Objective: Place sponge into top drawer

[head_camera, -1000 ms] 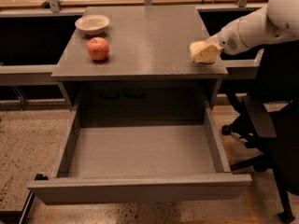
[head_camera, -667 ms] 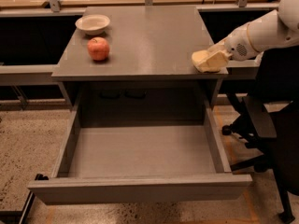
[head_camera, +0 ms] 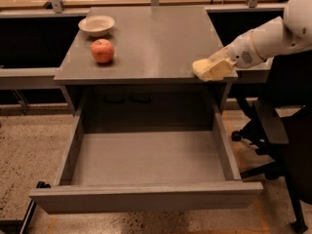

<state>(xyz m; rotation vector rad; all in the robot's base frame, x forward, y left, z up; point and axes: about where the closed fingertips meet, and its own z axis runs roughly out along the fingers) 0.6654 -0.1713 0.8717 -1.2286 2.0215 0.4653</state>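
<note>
The robot's gripper will release the sponge on the drawer's grey bottom, near the middle (head_camera: 174,150), a little toward the black office chair.
The pale yellow sponge (head_camera: 200,68) is at the front right edge of the grey cabinet top (head_camera: 156,38), held between the pale yellow fingers of my gripper (head_camera: 216,68). The gripper reaches in from the right on a white arm and is shut on the sponge. The top drawer (head_camera: 146,197) is pulled wide open below the cabinet top, and its grey inside holds nothing. The sponge is above the drawer's back right corner.
A red apple (head_camera: 102,51) and a white bowl (head_camera: 96,25) sit on the left of the cabinet top. A black office chair (head_camera: 285,130) stands right of the drawer. Speckled floor lies around the cabinet.
The gripper with the sponge has moved forward and a little down, from over the right of the cabinet top to its front right edge.
</note>
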